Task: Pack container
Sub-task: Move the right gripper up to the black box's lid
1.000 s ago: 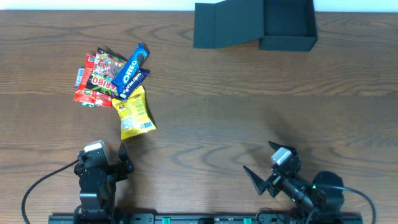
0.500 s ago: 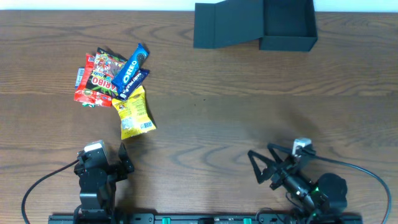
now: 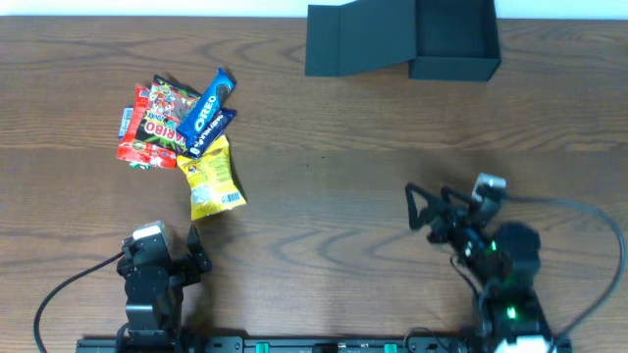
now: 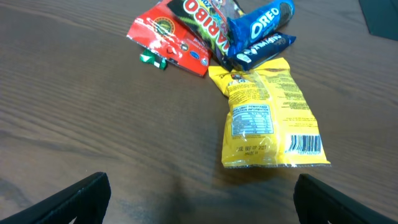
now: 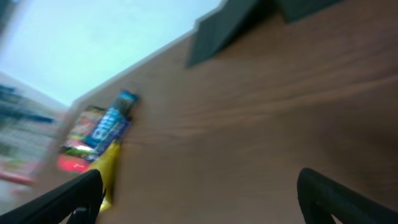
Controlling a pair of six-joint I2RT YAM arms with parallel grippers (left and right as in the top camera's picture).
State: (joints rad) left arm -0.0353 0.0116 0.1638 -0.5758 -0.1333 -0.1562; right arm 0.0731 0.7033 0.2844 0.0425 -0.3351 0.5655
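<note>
The container is next for my right gripper, which should go over to it and take hold of its near side's top edge [image 3: 438, 58], close to the flap lid.
The container [image 3: 451, 37], a dark shallow box, stands open at the table's far right with its flap lid [image 3: 355, 41] folded out to the left. A pile of snack packets lies at the left: a red Haribo bag [image 3: 155, 123], a blue Oreo pack [image 3: 206, 102] and a yellow packet [image 3: 214, 178]. My left gripper [image 3: 196, 250] rests open near the front edge, just short of the yellow packet [image 4: 268, 115]. My right gripper [image 3: 412, 208] is open over bare wood at mid-right, pointing left, far from both box and snacks. The right wrist view is blurred and shows the lid [image 5: 230, 28] and the snack pile [image 5: 99, 134].
The wooden table [image 3: 324, 157] runs between the snack pile and the box. A white wall edge lies behind the box. Cables loop from both grippers back beside the arms.
My right arm has risen from the front edge and swung forward and up the table, its open jaws now pointing left. The left arm and all objects have stayed put.
</note>
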